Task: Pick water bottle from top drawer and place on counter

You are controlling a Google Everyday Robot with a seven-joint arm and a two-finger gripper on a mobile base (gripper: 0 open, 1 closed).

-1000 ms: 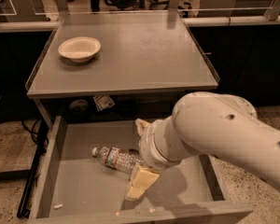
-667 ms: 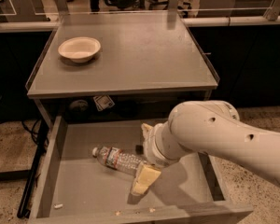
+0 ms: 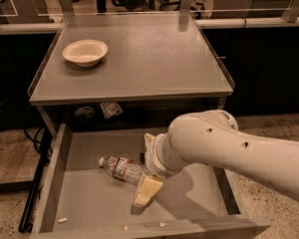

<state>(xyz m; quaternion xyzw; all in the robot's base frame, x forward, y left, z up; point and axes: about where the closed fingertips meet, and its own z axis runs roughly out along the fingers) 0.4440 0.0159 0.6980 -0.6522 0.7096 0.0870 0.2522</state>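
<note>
Next, I close my gripper on the base end [image 3: 140,174] of the water bottle, which is opposite its white cap, inside the open top drawer.
The water bottle [image 3: 120,168] lies on its side on the floor of the open top drawer [image 3: 94,203], white cap pointing left. My gripper [image 3: 146,165] is low inside the drawer at the bottle's base end. It is open, with one cream finger [image 3: 145,190] in front of the bottle and the other behind it. My white arm comes in from the right and hides the drawer's right middle. The counter [image 3: 149,59] is the grey tabletop above the drawer.
A cream bowl [image 3: 85,51] sits at the counter's back left. A small card [image 3: 111,108] and a dark round object [image 3: 83,113] lie in the shadow under the counter. Small crumbs lie near the drawer's front wall [image 3: 139,229]. A dark cable hangs at the left.
My arm has lowered a little over the drawer and the gripper has shifted slightly left around the bottle's base. The bottle has not moved.
</note>
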